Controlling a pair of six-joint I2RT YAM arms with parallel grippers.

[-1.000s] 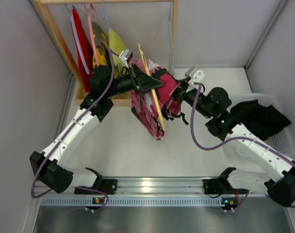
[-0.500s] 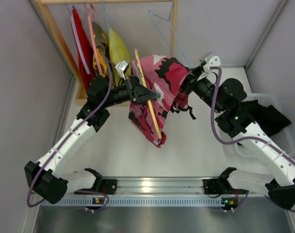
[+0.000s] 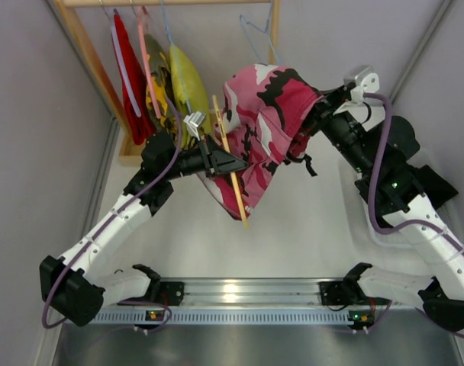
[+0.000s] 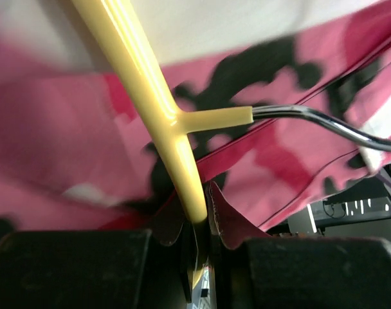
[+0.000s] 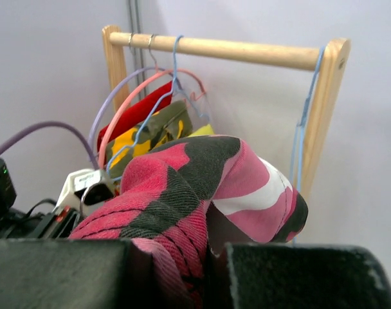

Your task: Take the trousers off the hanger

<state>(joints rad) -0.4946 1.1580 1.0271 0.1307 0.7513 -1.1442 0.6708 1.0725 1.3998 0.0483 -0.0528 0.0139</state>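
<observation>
The camouflage trousers will drop from my right gripper once I let go of them in the white basket (image 3: 394, 191), on top of the plain black trousers.
The pink, white and black camouflage trousers (image 3: 266, 114) hang stretched between my two grippers above the table. My left gripper (image 3: 226, 162) is shut on the cream-yellow hanger (image 3: 230, 164), whose bar (image 4: 158, 103) and metal hook (image 4: 324, 122) fill the left wrist view against the cloth (image 4: 67, 129). My right gripper (image 3: 314, 114) is shut on the trousers' waist end (image 5: 182, 212) and holds it raised to the right. The plain black trousers (image 3: 438, 183) lie in the white basket (image 3: 453, 221) at the right, mostly hidden by my right arm.
A wooden rack (image 3: 87, 61) stands at the back left with a red garment (image 3: 129, 69), yellow-green garments (image 3: 182, 76) and one bare blue hanger (image 3: 255, 30). In the right wrist view the rack's rail (image 5: 227, 48) is ahead. Grey walls close both sides.
My right gripper has pulled the camouflage trousers up and to the right, stretching the cloth off the hanger. My left gripper with the hanger has dropped slightly and held near the centre.
</observation>
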